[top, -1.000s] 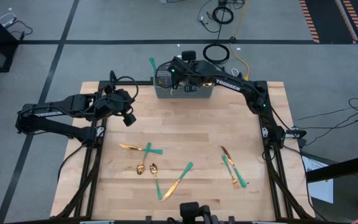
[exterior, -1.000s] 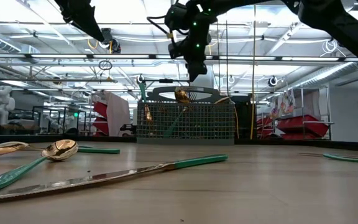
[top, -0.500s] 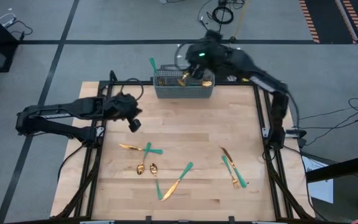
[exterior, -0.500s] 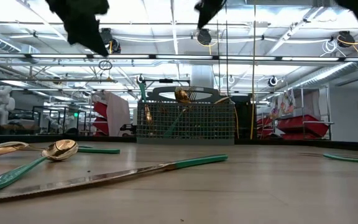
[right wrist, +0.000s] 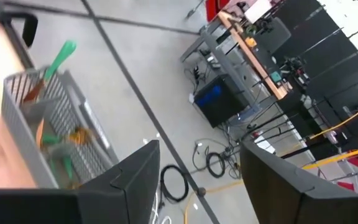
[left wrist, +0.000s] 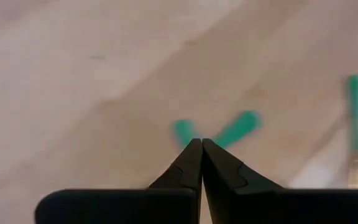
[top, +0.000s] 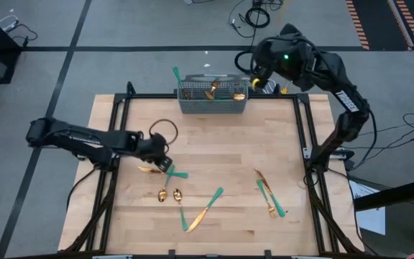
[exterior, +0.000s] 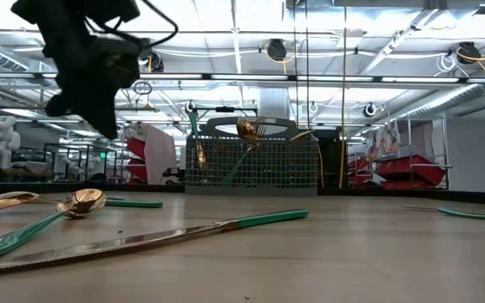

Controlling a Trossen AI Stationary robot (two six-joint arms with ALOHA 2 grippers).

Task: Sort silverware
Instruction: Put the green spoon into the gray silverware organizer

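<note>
The handle of the crossed spoon lies on top of a knife's handle under my closed left gripper, so next I open that gripper and pick up that spoon near its bowl (top: 164, 189) first.
Several gold-headed, teal-handled pieces of silverware lie flat on the wooden table: two crossed pieces (top: 169, 173), a spoon (top: 171, 194), a knife (top: 207, 207) and a group near the right edge (top: 269, 194). More pieces stand in the grey wire-mesh basket (top: 213, 97) at the far edge. My left gripper (top: 164, 160) hovers shut just above the crossed teal handles (left wrist: 238, 127), clear of the table in the low view (exterior: 99, 101). My right gripper (top: 257, 75) is open and raised beyond the far edge, right of the basket (right wrist: 42, 118).
The table's middle and far half are bare wood (top: 221, 137). A black frame rail (top: 304, 144) runs along the right side and another along the left. Cables lie on the floor beyond the far edge (top: 254, 18). In the low view the knife (exterior: 167, 236) lies nearest.
My left gripper has swung from the far-left part of the table toward the near edge and down, ending over the crossed pieces. My right arm has pulled away from above the basket, rising and moving toward the far right, past the table's far edge. The silverware has stayed put.
</note>
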